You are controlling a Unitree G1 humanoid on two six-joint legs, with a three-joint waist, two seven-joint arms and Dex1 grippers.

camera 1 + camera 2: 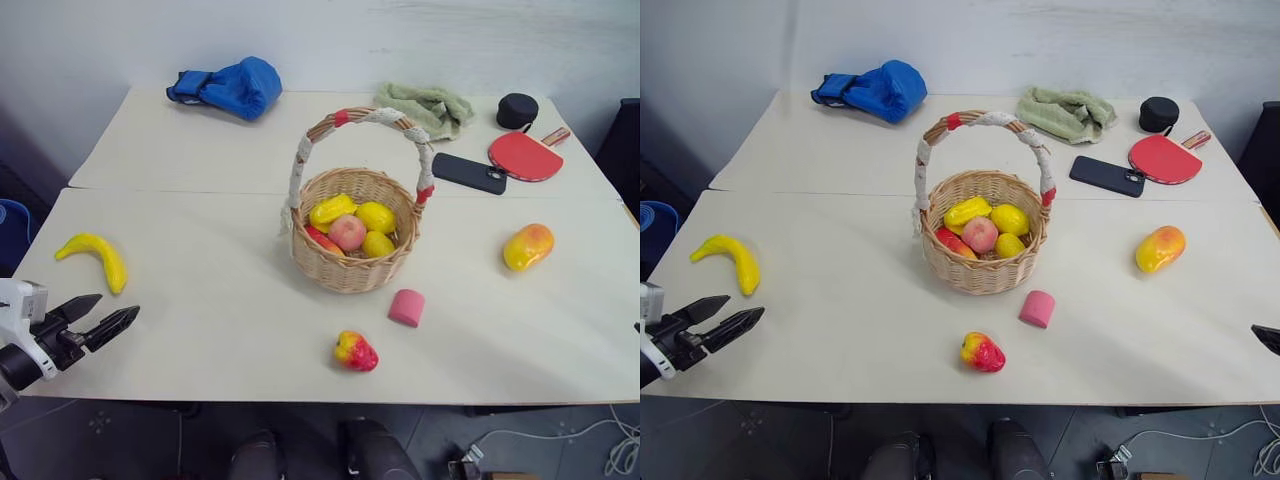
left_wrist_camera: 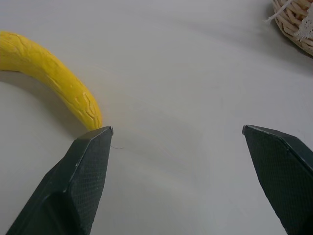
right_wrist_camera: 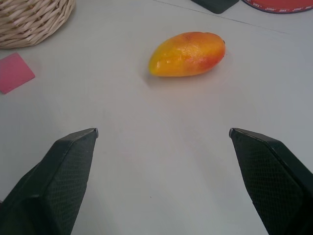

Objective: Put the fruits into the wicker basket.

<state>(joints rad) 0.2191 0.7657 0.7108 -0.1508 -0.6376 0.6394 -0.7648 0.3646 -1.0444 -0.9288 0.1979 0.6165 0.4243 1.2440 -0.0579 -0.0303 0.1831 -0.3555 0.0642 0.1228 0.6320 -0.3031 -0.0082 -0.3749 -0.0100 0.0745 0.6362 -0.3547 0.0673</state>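
Observation:
Next, my left gripper needs to go to the yellow banana's blunt half (image 1: 115,271) (image 2: 77,96), between its bend and the end nearest the wicker basket, and close there.
The wicker basket (image 1: 353,262) stands mid-table and holds several yellow and pink fruits (image 1: 347,232). A yellow banana (image 1: 97,255) lies at the left of the table. In front of the basket rests a red-and-yellow apple-like piece (image 1: 356,351), and an orange-yellow mango (image 1: 527,246) lies at the right. My left gripper (image 1: 112,319) hovers open near the table's front left corner, just short of the banana (image 2: 54,80). My right gripper (image 3: 164,133) is open, its fingers wide apart, with the mango (image 3: 187,54) ahead of it on the table.
A pink cylinder (image 1: 406,307) lies in front of the basket. At the back are a blue boxing glove (image 1: 228,87), a green cloth (image 1: 430,106), a black phone (image 1: 468,172), a red paddle (image 1: 526,154) and a black round object (image 1: 517,110).

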